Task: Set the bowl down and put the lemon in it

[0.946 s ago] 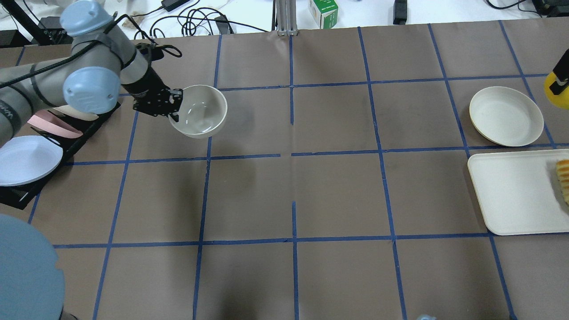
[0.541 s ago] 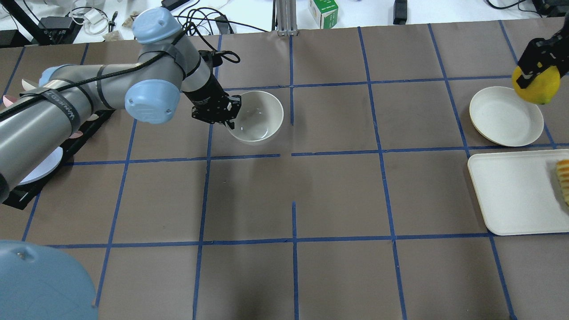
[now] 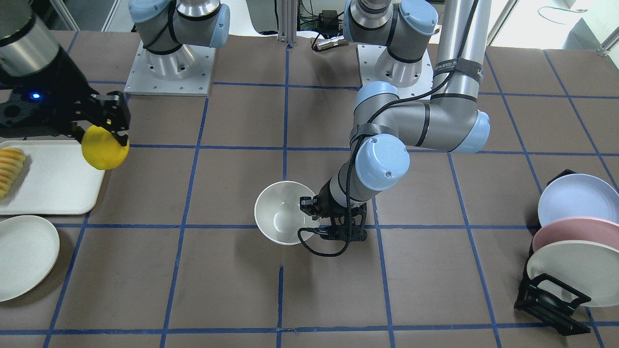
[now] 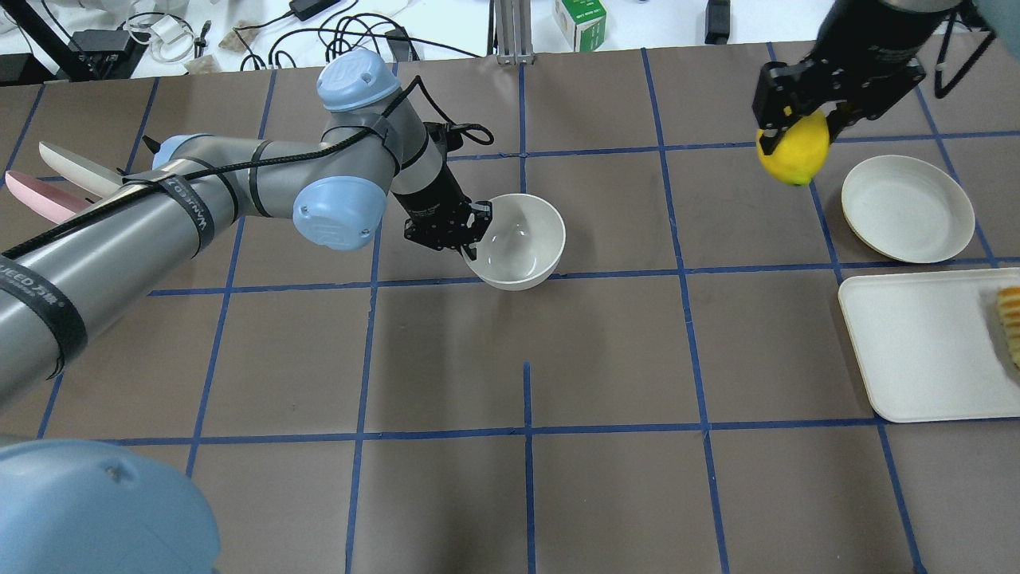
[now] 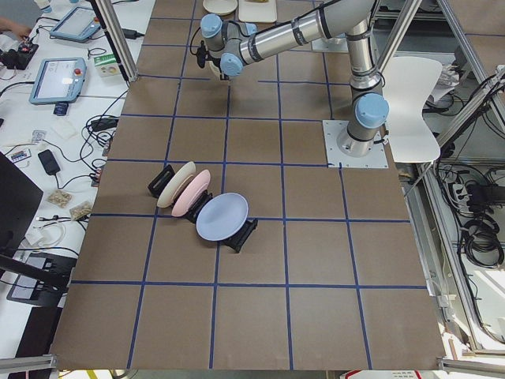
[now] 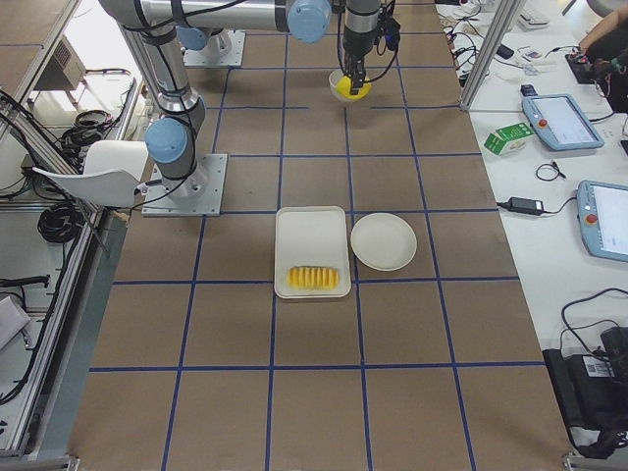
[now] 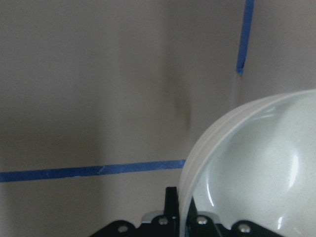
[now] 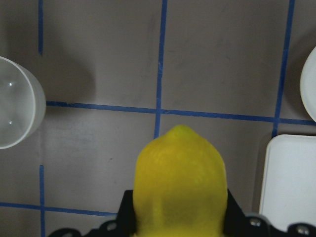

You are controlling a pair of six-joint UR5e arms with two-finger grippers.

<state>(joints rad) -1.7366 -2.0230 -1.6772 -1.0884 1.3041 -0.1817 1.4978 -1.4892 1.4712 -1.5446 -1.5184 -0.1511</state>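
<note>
My right gripper is to release the yellow lemon, held in the air beside the bowl, on the middle of the off-white bowl's inside bottom (image 3: 284,228) (image 8: 12,102).
The off-white bowl (image 4: 519,239) is near the table's middle, on the centre line; it also shows in the front view (image 3: 279,212) and the left wrist view (image 7: 261,173). My left gripper (image 4: 473,239) is shut on the bowl's left rim. I cannot tell whether the bowl touches the table. My right gripper (image 4: 794,131) is shut on the yellow lemon (image 4: 794,155) and holds it in the air, right of the bowl and left of the flat plate. The lemon is at the bottom centre of the right wrist view (image 8: 180,182), with the bowl (image 8: 15,108) at that view's left edge.
A flat cream plate (image 4: 908,209) lies at the far right. A white tray (image 4: 916,351) with ridged sliced food (image 4: 1010,323) lies in front of it. A black rack with pastel plates (image 3: 570,246) stands on the left arm's side. A green box (image 4: 579,22) sits beyond the mat.
My left arm has carried the bowl rightward and nearer to the table's middle. My right arm has brought the lemon leftward from the right edge, past the flat plate.
</note>
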